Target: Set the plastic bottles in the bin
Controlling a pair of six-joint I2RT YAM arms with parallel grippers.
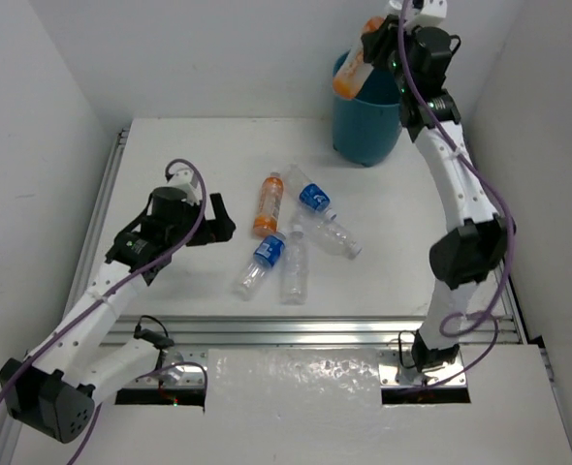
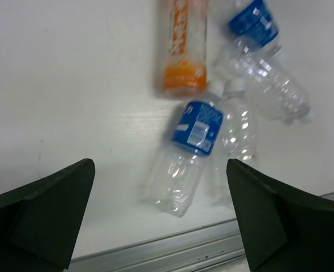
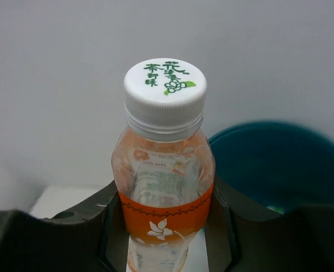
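My left gripper is going to close on the clear lower half (image 1: 252,278) (image 2: 177,180) of the blue-label bottle nearest the metal rail, between that bottle's label and its bottom.
My right gripper (image 1: 375,44) is shut on an orange bottle (image 1: 352,73) with a white cap (image 3: 165,90) and holds it high over the near-left rim of the teal bin (image 1: 365,126). In the right wrist view the bottle (image 3: 164,187) sits between both fingers, the bin (image 3: 280,164) behind it. On the table lie another orange bottle (image 1: 268,204), two blue-label bottles (image 1: 263,260) (image 1: 313,197) and two plain clear bottles (image 1: 295,264) (image 1: 333,237). My left gripper (image 1: 220,221) is open, left of this cluster. In the left wrist view the blue-label bottle (image 2: 189,153) lies ahead of the open fingers.
White walls close in the table on the left, back and right. A metal rail (image 1: 296,329) runs along the table's near edge. A slotted strip (image 1: 107,194) borders the left side. The bin stands at the back right corner.
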